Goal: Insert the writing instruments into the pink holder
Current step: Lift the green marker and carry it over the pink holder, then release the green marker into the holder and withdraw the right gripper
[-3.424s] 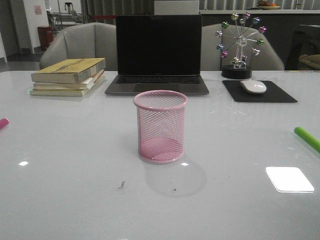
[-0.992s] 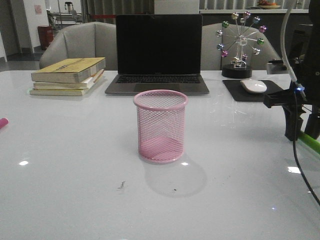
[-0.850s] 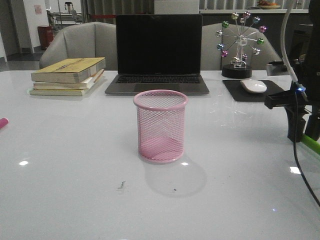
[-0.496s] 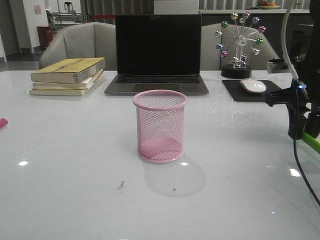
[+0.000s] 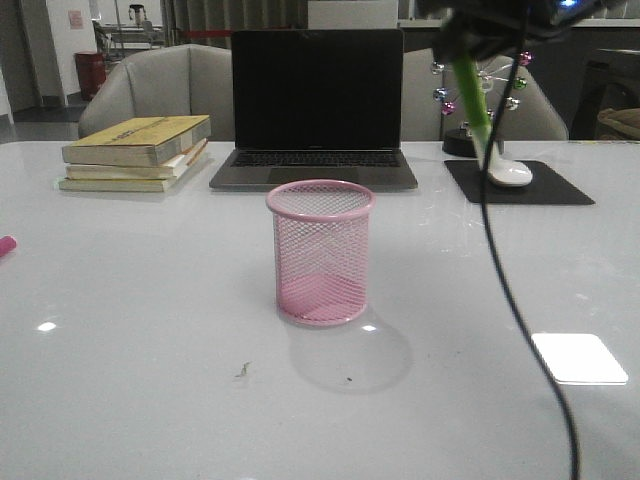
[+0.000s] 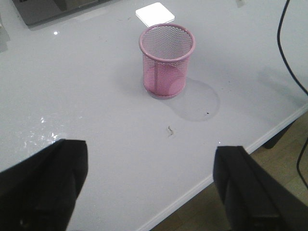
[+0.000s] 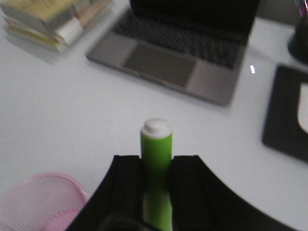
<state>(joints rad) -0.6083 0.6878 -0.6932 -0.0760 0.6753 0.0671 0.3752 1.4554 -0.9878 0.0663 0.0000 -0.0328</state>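
Observation:
My right gripper needs to let go of the green marker inside the pink holder (image 5: 315,231) (image 7: 45,211), leaning on the holder's rim toward the books.
The pink holder (image 5: 321,252) stands upright at the table's centre, with nothing showing through its mesh. High at the back right, my right gripper (image 5: 472,42) is shut on the green marker (image 5: 468,92), which hangs tilted with its white tip up, above and to the right of the holder. In the right wrist view the green marker (image 7: 156,144) sits clamped between the fingers of my right gripper (image 7: 156,166), the holder's rim (image 7: 41,199) close beside it. The pink-red marker (image 5: 6,246) lies at the table's far left edge. My left gripper (image 6: 151,156) is open and empty, well short of the holder (image 6: 167,61).
Behind the holder are an open laptop (image 5: 316,110), a stack of books (image 5: 135,152), a white mouse (image 5: 510,174) on a black mat, and a ferris-wheel ornament (image 5: 512,62). A black cable (image 5: 515,300) hangs down over the right side. The table's front edge (image 6: 240,161) is near my left gripper.
My right gripper closed on the green marker at the table's right edge, lifted it off the surface and carried it up and leftward. The holder and pink-red marker have not moved.

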